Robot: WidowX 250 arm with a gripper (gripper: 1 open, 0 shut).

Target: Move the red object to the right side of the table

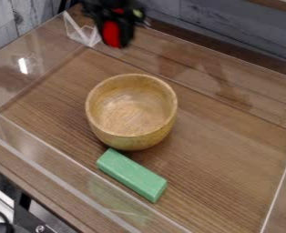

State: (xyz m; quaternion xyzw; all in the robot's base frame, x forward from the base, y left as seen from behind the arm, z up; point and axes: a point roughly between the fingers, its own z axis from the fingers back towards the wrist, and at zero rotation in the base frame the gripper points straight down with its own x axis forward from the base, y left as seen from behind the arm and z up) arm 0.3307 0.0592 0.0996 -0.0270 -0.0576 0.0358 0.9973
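Next, my gripper lets go of the red object, now hanging behind the wooden bowl, on the wide bare table (247,141) between the wooden bowl and the clear side panel.
The red object (113,34) is a small bright-red rounded toy, lifted off the dark wood-grain table (219,136) at the top of the camera view, left of centre. My black gripper (114,27) comes down from the top edge and is shut on it, its fingers on either side. The image is blurred there, so the stem tip does not show. The red object hangs above the far part of the table, behind the wooden bowl.
A wooden bowl (132,110) stands in the middle of the table. A green rectangular block (131,175) lies near the front, below the bowl. Clear acrylic walls (36,155) edge the table on all sides.
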